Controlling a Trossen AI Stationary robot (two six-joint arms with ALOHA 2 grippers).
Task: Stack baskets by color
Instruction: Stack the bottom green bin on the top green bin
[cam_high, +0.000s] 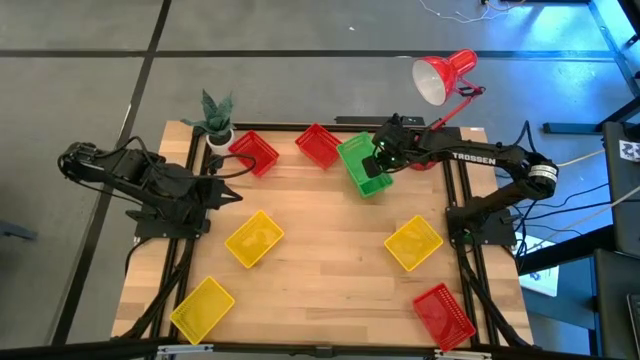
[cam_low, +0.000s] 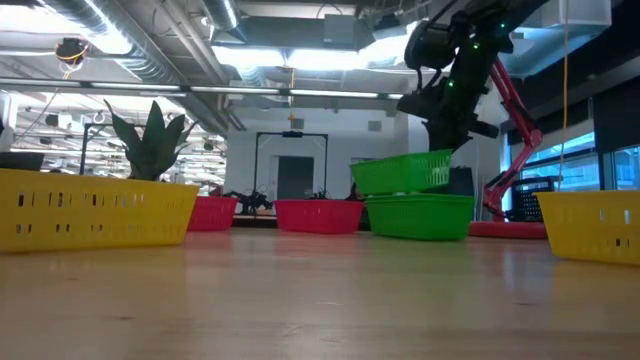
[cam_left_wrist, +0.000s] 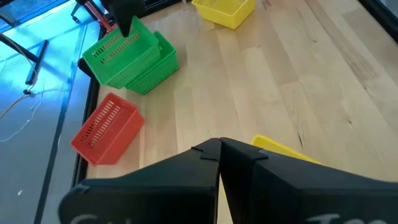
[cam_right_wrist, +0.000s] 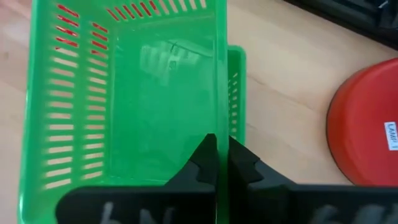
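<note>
The upper green basket sits crooked over the lower green basket; next my right gripper releases it, regrips its long side (cam_right_wrist: 221, 81), then works it in.
Two green baskets are at the far middle of the table. The upper one (cam_low: 400, 172) is tilted just above the lower one (cam_low: 420, 215), which rests by its bottom on the table. My right gripper (cam_right_wrist: 219, 140) is shut on the upper basket. Red baskets (cam_high: 253, 152) (cam_high: 318, 145) (cam_high: 443, 315) and yellow baskets (cam_high: 253, 238) (cam_high: 202, 305) (cam_high: 413, 243) lie singly on the wood. My left gripper (cam_high: 238, 196) waits shut at the table's left, holding nothing. My right gripper pinches the upper green basket's right-hand long wall (cam_right_wrist: 221, 118), one finger inside the basket and one outside. The fingers come from above, slanting down. The basket is tilted, its open side up, over the lower green basket (cam_right_wrist: 236, 74); whether the two touch I cannot tell.
A red desk lamp (cam_high: 443, 78) stands at the far right, its round base (cam_right_wrist: 367, 124) close to the green baskets. A potted plant (cam_high: 216, 120) stands at the far left corner. Bare wood lies in the table's middle.
</note>
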